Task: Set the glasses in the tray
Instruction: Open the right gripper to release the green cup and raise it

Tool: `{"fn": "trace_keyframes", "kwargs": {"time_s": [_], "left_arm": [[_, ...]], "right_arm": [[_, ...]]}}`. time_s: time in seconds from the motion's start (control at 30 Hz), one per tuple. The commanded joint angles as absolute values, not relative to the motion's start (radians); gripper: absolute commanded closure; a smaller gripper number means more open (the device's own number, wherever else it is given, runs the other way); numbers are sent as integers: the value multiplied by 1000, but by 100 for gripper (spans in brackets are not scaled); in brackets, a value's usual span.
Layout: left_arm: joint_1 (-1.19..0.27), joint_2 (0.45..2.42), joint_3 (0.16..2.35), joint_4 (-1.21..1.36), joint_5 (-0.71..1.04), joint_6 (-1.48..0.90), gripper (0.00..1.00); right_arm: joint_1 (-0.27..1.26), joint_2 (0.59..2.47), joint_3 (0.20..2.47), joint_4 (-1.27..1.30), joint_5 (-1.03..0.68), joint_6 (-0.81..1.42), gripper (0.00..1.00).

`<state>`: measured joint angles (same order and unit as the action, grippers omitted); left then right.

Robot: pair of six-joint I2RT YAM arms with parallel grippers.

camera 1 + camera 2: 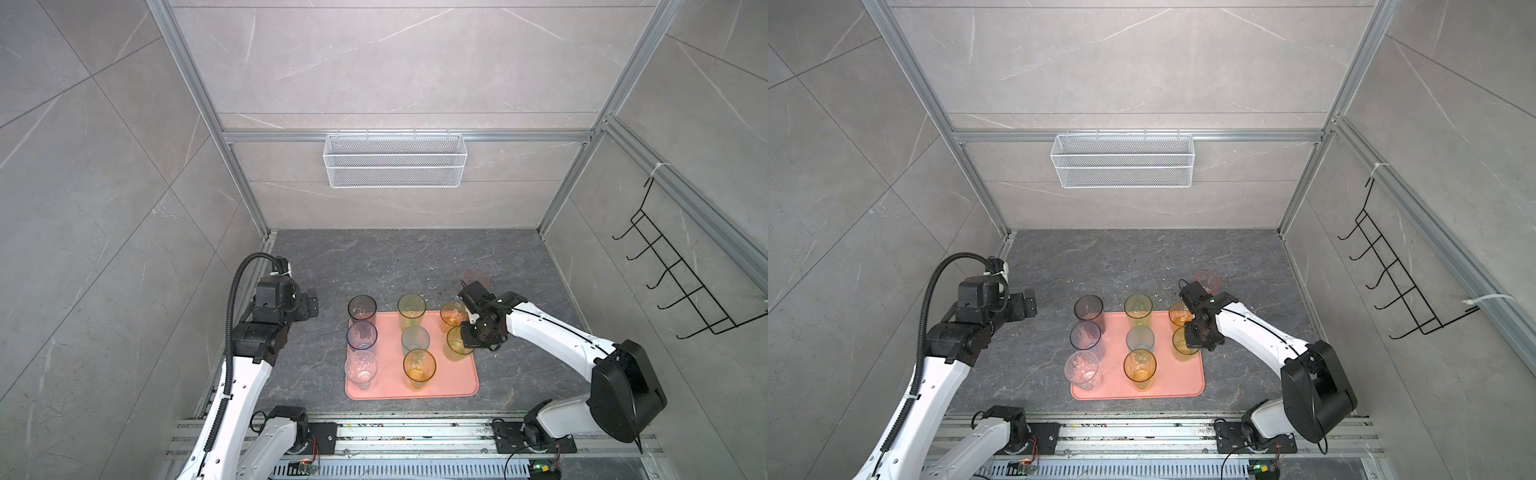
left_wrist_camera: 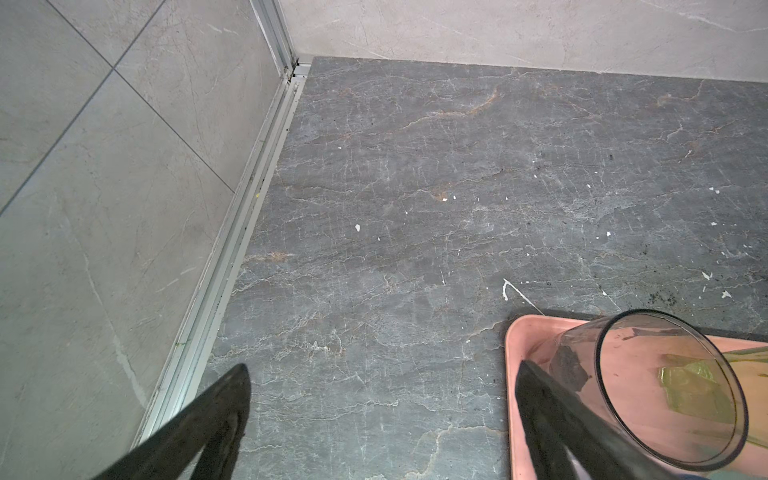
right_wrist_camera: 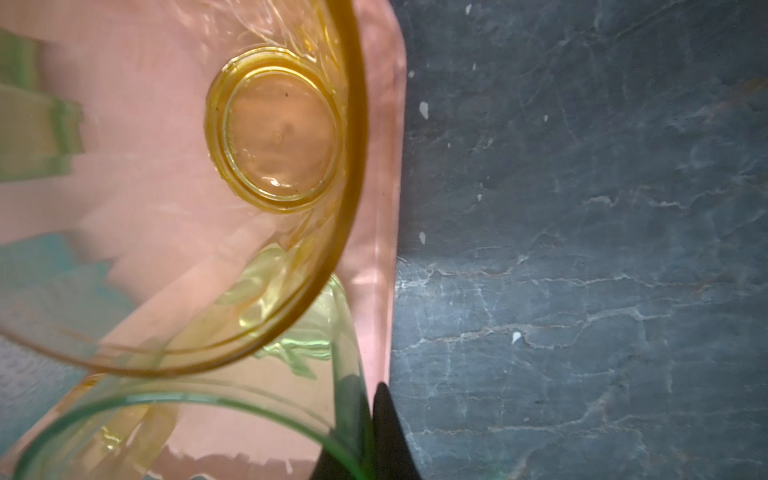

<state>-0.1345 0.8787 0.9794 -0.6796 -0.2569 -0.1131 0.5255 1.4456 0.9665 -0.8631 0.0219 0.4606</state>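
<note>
Next, I set the green glass, now held over the tray beside the orange glass, on the tray (image 1: pixel 454 350) between the orange glass and the tray's near edge, using my right gripper.
The salmon-pink tray (image 1: pixel 453 382) lies at the middle of the dark table. On it stand smoky grey (image 1: pixel 362 308), blue (image 1: pixel 362 336), clear (image 1: pixel 360 368), yellow-green (image 1: pixel 411 309), teal (image 1: pixel 415 338), amber (image 1: pixel 419 365) and orange (image 1: pixel 452 316) glasses. My right gripper (image 3: pixel 370 390) is shut on the wall of the green glass (image 1: pixel 457 345), over the tray's right side beside the orange glass (image 3: pixel 278 133). A pink glass (image 1: pixel 476 277) stands on the table behind that gripper, off the tray. My left gripper (image 2: pixel 382 368) hangs open and empty, left of the tray's far corner (image 2: pixel 523 332) and the grey glass (image 2: pixel 665 395).
A white wire basket (image 1: pixel 395 160) hangs on the back wall and a black hook rack (image 1: pixel 673 266) on the right wall. Aluminium rails (image 1: pixel 415 432) run along the front edge. The side walls stand close to both arms.
</note>
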Motion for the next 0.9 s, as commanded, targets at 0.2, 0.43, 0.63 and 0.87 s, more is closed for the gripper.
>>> {"fn": "trace_keyframes", "kwargs": {"time_s": [0.2,0.43,0.63,0.87], "left_arm": [[-128,881,991,-669,-260,-116,1],[-126,884,992,-669,-256,-115,1],[-124,881,992,-669,-259,-115,1],[-121,878,992,-673,-261,-116,1]], "right_arm": [[532,1491,960,-823,31,473,100],[532,1512,960,-810,31,472,100],[532,1531,975,-812,31,467,96],[534,1537,989,-830,40,466,82]]}}
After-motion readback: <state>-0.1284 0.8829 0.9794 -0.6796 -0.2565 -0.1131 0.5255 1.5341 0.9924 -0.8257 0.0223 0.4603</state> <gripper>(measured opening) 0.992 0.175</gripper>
